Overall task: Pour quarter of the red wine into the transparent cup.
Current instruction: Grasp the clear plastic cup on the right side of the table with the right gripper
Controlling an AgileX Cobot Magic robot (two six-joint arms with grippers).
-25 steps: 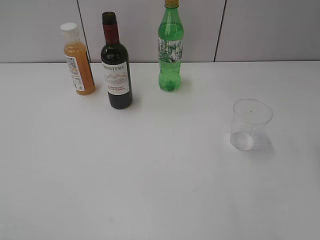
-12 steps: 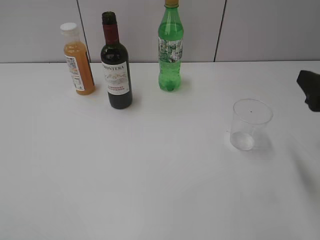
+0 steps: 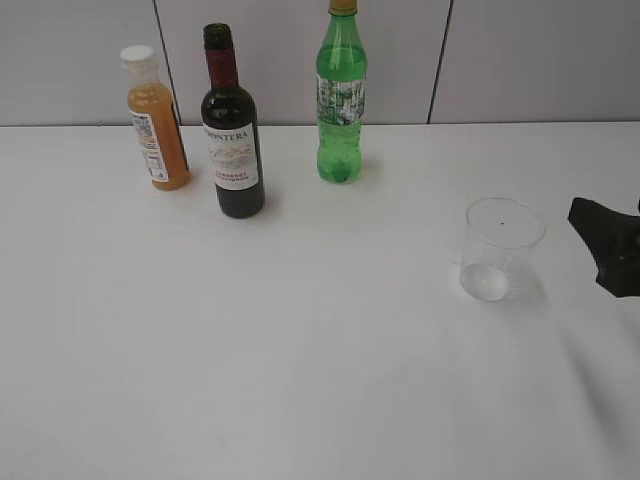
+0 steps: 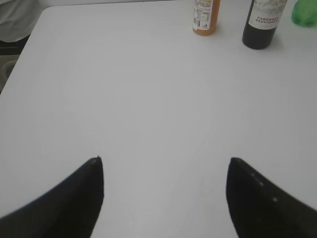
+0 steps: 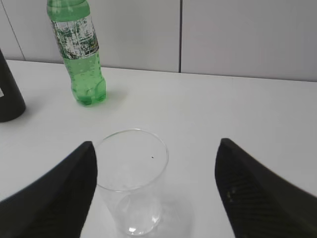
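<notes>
My right gripper goes to the transparent cup next. It should then grab its lower half [image 3: 488,268] [image 5: 135,204], just above the bottom of the cup.
The red wine bottle [image 3: 232,140] stands upright at the back left of the white table, dark glass with a white MONTERA label; its base shows in the left wrist view [image 4: 262,25] and its edge in the right wrist view [image 5: 9,94]. The transparent cup [image 3: 498,250] stands empty at the right and shows in the right wrist view [image 5: 131,181]. My right gripper [image 5: 156,148] is open, still to the right of the cup without touching it; its tip enters the exterior view [image 3: 605,240] at the right edge. My left gripper [image 4: 166,161] is open over bare table, far from the bottles.
An orange juice bottle [image 3: 156,120] with a white cap stands left of the wine. A green soda bottle [image 3: 341,95] stands right of it, also in the right wrist view [image 5: 79,54]. A grey panelled wall [image 3: 520,60] runs behind the table.
My right gripper has come in from the right edge and moved down and left toward the cup. The bottles and cup have not moved.
</notes>
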